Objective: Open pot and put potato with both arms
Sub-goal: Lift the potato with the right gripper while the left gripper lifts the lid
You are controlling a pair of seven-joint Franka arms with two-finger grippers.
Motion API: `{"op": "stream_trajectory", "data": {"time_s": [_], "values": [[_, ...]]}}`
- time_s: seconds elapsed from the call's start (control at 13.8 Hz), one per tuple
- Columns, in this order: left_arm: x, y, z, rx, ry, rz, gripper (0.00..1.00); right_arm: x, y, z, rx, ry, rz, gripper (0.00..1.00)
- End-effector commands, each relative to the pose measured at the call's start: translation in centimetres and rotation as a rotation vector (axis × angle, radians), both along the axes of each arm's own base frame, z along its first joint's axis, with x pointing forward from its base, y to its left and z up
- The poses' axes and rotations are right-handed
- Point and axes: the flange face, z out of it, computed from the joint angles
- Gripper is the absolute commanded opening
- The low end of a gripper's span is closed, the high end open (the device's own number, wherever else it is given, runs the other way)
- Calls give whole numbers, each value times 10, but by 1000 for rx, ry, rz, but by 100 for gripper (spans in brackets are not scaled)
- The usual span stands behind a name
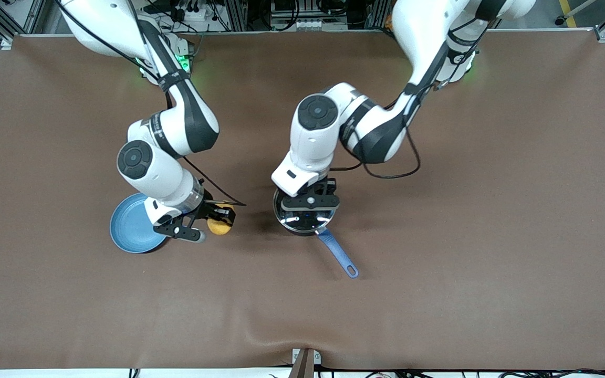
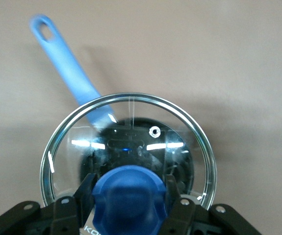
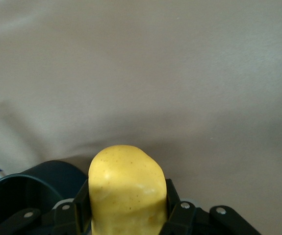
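My right gripper is going to release the yellow potato inside the black pot (image 1: 310,217) (image 3: 27,203), at a spot a little toward the blue handle of the pot.
The left gripper (image 1: 309,209) is shut on the blue knob (image 2: 128,200) of the glass lid (image 2: 82,147) and holds the lid just over the black pot (image 1: 334,249). The pot's dark bowl shows smaller through the glass, and its long blue handle (image 2: 67,68) points toward the front camera. The lid (image 1: 302,220) hides most of the pot in the front view. The right gripper (image 1: 221,219) is shut on the yellow potato (image 1: 220,224), well above the table between the plate and the pot. The potato (image 3: 126,186) fills the space between the fingers (image 3: 172,203).
A flat blue plate (image 1: 129,231) lies on the brown cloth toward the right arm's end, partly under the right wrist. Bare cloth lies between the potato and the pot. The table's front edge has a small bracket (image 1: 305,362).
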Motion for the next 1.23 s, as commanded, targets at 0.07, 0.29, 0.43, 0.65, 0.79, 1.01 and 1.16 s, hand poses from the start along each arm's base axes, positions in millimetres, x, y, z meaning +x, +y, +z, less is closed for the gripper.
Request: {"op": "stream_trajectory", "data": {"time_s": [0.07,0.29,0.43,0.65,0.79,1.01,1.16], "values": [[25,63,58,-1,8,-45,0,-3,48,7,31,1,-58,9],[39,111,83,8,42,-1,0,-18,93,2,42,-15,-48,6],[43,145,94,35,76,8,0,-31,127,-10,44,-27,-25,3],[47,188,108,48,95,47,0,-36,164,-25,52,-63,-8,3],[58,224,99,68,129,55,0,-40,178,-33,74,-113,6,2],[65,280,80,91,175,62,0,-48,191,-60,27,-150,65,2],[70,304,65,99,198,35,0,-57,201,-79,-7,-153,107,2]]}}
